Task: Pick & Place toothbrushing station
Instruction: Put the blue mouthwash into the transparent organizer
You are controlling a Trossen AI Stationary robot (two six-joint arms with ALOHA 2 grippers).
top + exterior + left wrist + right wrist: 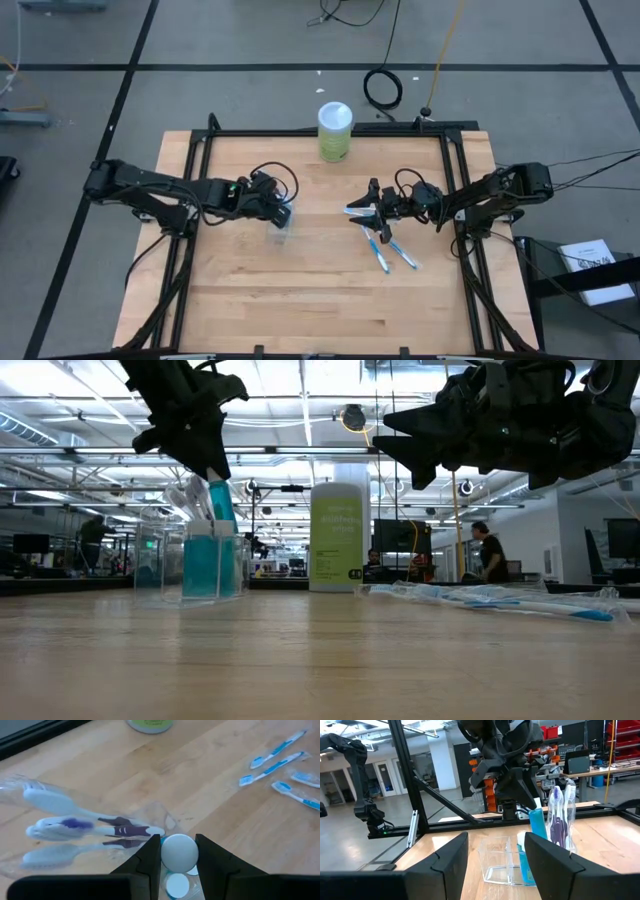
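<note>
Next, I release the teal mouthwash bottle from my left gripper inside the clear plastic organizer (275, 230) (181, 879), next to the toothbrushes and the other two bottles.
A clear plastic organizer (282, 220) stands on the table left of centre. It holds wrapped toothbrushes (85, 827) and two white-capped teal mouthwash bottles, and it also shows in the low view (195, 565). My left gripper (276, 210) is right above the organizer, shut on another teal mouthwash bottle. Several blue-and-white toothbrushes (386, 246) lie flat on the table right of centre. My right gripper (366, 207) hovers over their far end, open and empty, clear of the table (400, 448). My left gripper pinches the teal mouthwash bottle between its two fingers at the bottle's upper, white-capped end (179, 851). The fingers come from above, slanting down. The bottle hangs below them, a little tilted, with its lower end (224, 520) at the organizer's mouth. Whether it rests on anything there I cannot tell.
A tall green canister with a white lid (335, 131) stands at the table's far edge, in the middle. Black frame rails (455, 190) run along the table's sides and far edge. Bare wood lies toward the near edge (320, 300).
</note>
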